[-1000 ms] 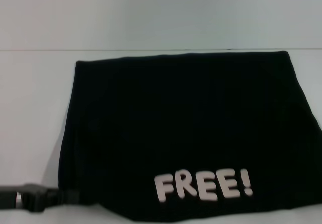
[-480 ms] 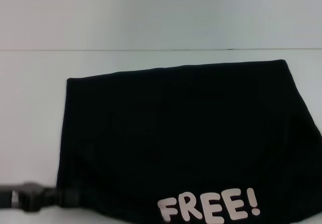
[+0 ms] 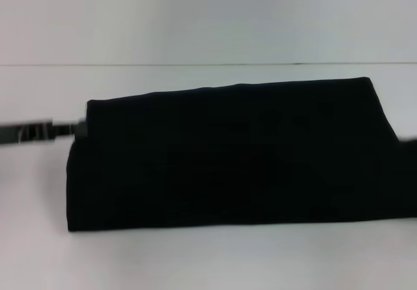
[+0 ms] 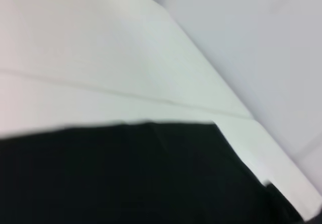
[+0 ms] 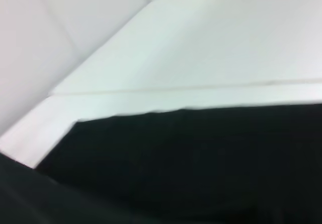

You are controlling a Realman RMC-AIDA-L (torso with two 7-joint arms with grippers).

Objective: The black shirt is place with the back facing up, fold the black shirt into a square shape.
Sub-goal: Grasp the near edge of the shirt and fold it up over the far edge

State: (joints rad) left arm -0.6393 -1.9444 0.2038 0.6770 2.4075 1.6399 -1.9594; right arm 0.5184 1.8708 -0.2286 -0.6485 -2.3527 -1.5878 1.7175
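I will let go of the black shirt's lifted layer with my right gripper on the shirt's far corner (image 3: 363,73), near the seam that runs across the table.
The black shirt (image 3: 228,153) lies on the white table (image 3: 195,257) folded into a wide low band, and its white lettering is hidden. My left gripper (image 3: 81,128) reaches in from the left and is shut on the shirt's far left corner, holding the folded-over layer. My right gripper (image 3: 409,140) shows only as a dark blur at the shirt's right edge. The shirt also fills the lower part of the left wrist view (image 4: 126,178) and of the right wrist view (image 5: 201,153).
A seam in the white table (image 3: 208,64) runs across behind the shirt, with more white table beyond. Bare white table shows in front of the shirt and to its left.
My left gripper has moved from the near left corner up to the far left corner. The shirt's near part with the lettering has gone over onto the far part, leaving a narrower band.
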